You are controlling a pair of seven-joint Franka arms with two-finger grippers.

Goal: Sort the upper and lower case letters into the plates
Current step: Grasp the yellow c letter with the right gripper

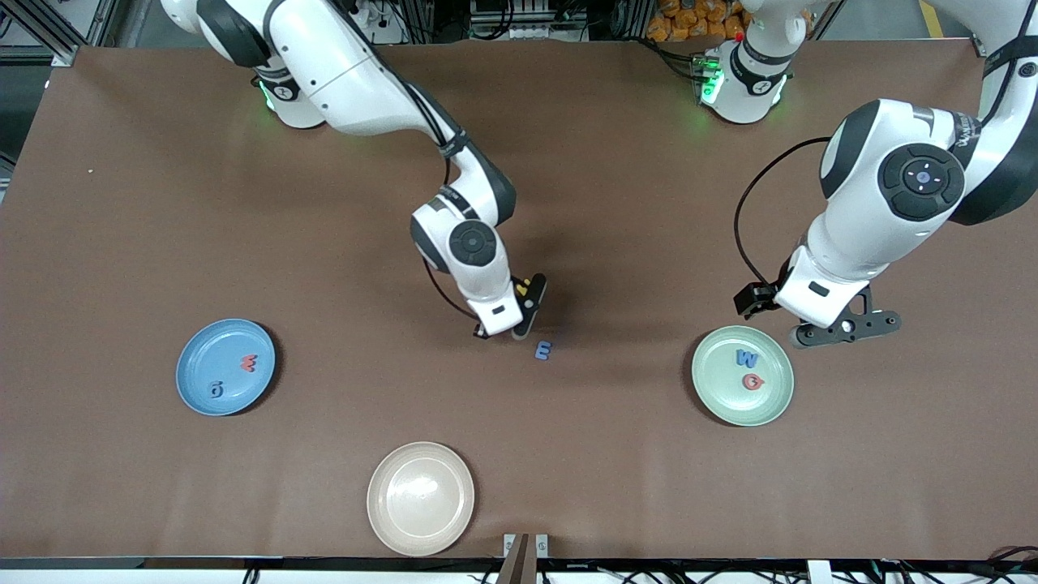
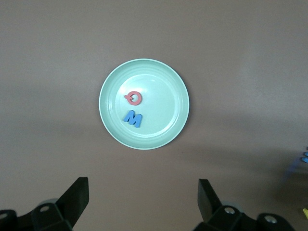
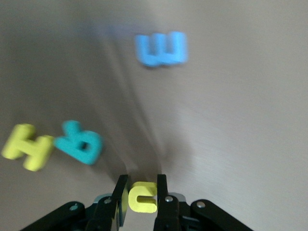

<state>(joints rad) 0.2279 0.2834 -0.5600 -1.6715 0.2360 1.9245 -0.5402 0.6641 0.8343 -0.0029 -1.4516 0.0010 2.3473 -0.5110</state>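
The robot's right gripper should release the yellow letter c, now over the middle of the table, next to the dark blue letter on the sky blue plate [image 1: 206, 371].
My right gripper [image 3: 143, 190] is shut on a small yellow letter c [image 3: 143, 197] over the middle of the table [image 1: 527, 312]. Under it lie a blue E [image 3: 161, 49] [image 1: 542, 350], a teal b [image 3: 78, 142] and a yellow H [image 3: 28, 147]. The sky blue plate [image 1: 199, 357] holds a red letter [image 1: 248, 362] and a dark blue one [image 1: 216, 389]. The mint plate [image 1: 730, 401] [image 2: 163, 115] holds a blue W [image 1: 746, 357] [image 2: 133, 118] and a red round letter [image 1: 752, 381] [image 2: 134, 98]. My left gripper [image 1: 847, 324] [image 2: 142, 197] hangs open and empty over the table by the mint plate's rim.
A cream-beige plate [image 1: 421, 498] with nothing in it sits close to the table's edge nearest the front camera, between the two coloured plates. The brown table top [image 1: 616, 454] is bare around the plates.
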